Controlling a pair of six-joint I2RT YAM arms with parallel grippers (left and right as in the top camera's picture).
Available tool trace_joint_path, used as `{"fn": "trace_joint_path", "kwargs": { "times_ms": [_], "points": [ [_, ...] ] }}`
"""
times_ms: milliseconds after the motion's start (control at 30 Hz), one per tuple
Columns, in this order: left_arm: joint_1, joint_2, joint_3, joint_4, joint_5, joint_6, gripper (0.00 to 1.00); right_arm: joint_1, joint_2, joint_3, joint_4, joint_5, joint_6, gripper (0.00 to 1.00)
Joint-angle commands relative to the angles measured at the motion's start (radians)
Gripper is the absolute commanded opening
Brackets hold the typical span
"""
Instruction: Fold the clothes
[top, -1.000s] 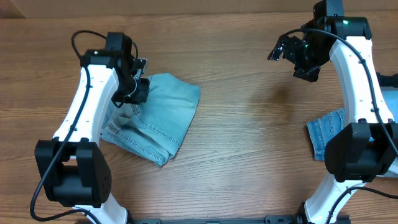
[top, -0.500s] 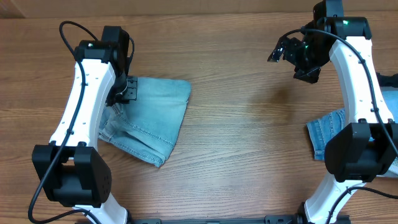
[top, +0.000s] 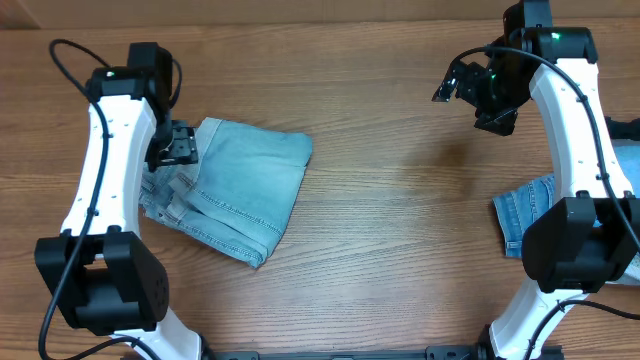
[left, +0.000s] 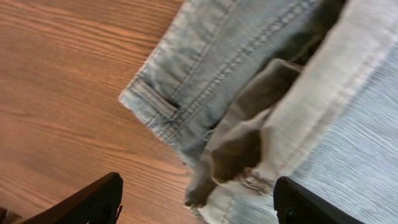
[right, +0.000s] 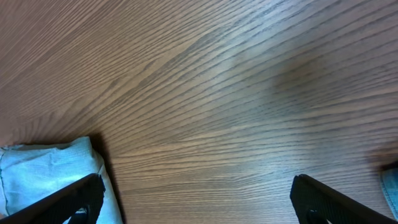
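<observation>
The cloth next to the shorts' waistband is bunched up against the folded layer, so the robot's left gripper should first take the waistband edge (left: 163, 81) and pull it out flat.
A folded pair of light-blue denim shorts (top: 240, 185) lies on the wooden table at the left. My left gripper (top: 180, 148) hovers at the shorts' upper left corner, open, with nothing between its fingers. In the left wrist view the gripper (left: 199, 208) is spread wide over a rumpled hem and a belt-loop edge of the shorts (left: 249, 93). My right gripper (top: 455, 80) hangs open at the back right, well apart from the cloth; below its wide-spread fingers (right: 74, 199) there is only bare wood. A second pair of denim shorts (top: 518, 215) lies at the right, partly hidden behind the right arm.
More pale blue cloth (top: 627, 150) shows at the table's right edge. The right arm's elbow passes over the second shorts. A corner of pale denim (right: 37, 174) shows at the lower left of the right wrist view.
My left gripper opened and let go of the shorts, moving left. The shorts were dragged a little to the left and now lie flat. The right arm has not moved.
</observation>
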Motion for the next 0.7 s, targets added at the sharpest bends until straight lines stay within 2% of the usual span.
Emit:
{"fn": "trace_joint_path", "kwargs": {
  "times_ms": [0,67,167,233,267,300,333,400,433,467,500,533,567,600,633,667],
  "points": [
    [0.016,0.006,0.023,0.045,-0.069,-0.035,0.81,-0.002,-0.027,0.019,0.006,0.016,-0.005,1.00],
    [0.026,0.006,0.023,0.084,-0.051,-0.035,0.80,-0.002,-0.027,0.019,0.010,0.016,-0.005,1.00],
    [0.048,0.006,0.015,0.147,0.033,0.070,0.79,-0.002,-0.027,0.019,-0.001,0.016,-0.012,1.00],
    [0.069,0.006,0.004,0.182,0.204,0.175,0.78,-0.002,-0.027,0.019,-0.003,0.016,-0.012,1.00],
    [0.077,0.006,0.000,0.181,0.381,0.288,0.78,-0.002,-0.027,0.019,-0.002,0.016,-0.012,1.00],
    [0.077,0.006,0.000,0.171,0.468,0.352,0.78,-0.002,-0.027,0.019,-0.001,0.016,-0.012,1.00],
    [0.068,0.006,0.000,0.154,0.509,0.422,0.65,-0.002,-0.027,0.019,0.001,0.016,-0.012,1.00],
    [0.032,0.006,0.000,0.125,0.508,0.473,0.40,-0.002,-0.027,0.019,0.007,0.014,-0.012,1.00],
    [0.008,0.006,0.000,0.122,0.486,0.475,0.22,0.001,-0.027,0.019,0.005,-0.032,-0.019,1.00],
    [-0.013,0.006,0.000,0.129,0.440,0.468,0.18,0.006,-0.027,0.018,0.000,-0.099,-0.055,1.00],
    [-0.037,0.006,0.000,0.156,0.324,0.392,0.16,0.030,-0.027,0.017,-0.042,-0.257,-0.138,0.97],
    [-0.045,0.006,0.000,0.171,0.258,0.343,0.14,0.057,-0.027,0.014,-0.076,-0.333,-0.172,0.93],
    [-0.047,0.006,0.000,0.184,0.223,0.304,0.13,0.122,-0.027,0.012,-0.124,-0.402,-0.213,0.86],
    [-0.042,0.006,0.000,0.194,0.196,0.258,0.16,0.187,-0.027,0.011,-0.139,-0.416,-0.221,0.84],
    [-0.030,0.006,0.000,0.209,0.132,0.170,0.25,0.276,-0.027,0.011,-0.135,-0.415,-0.221,0.80],
    [-0.018,0.006,0.000,0.212,0.075,0.092,0.28,0.346,-0.027,0.011,-0.124,-0.415,-0.216,0.75]
  ]
}}
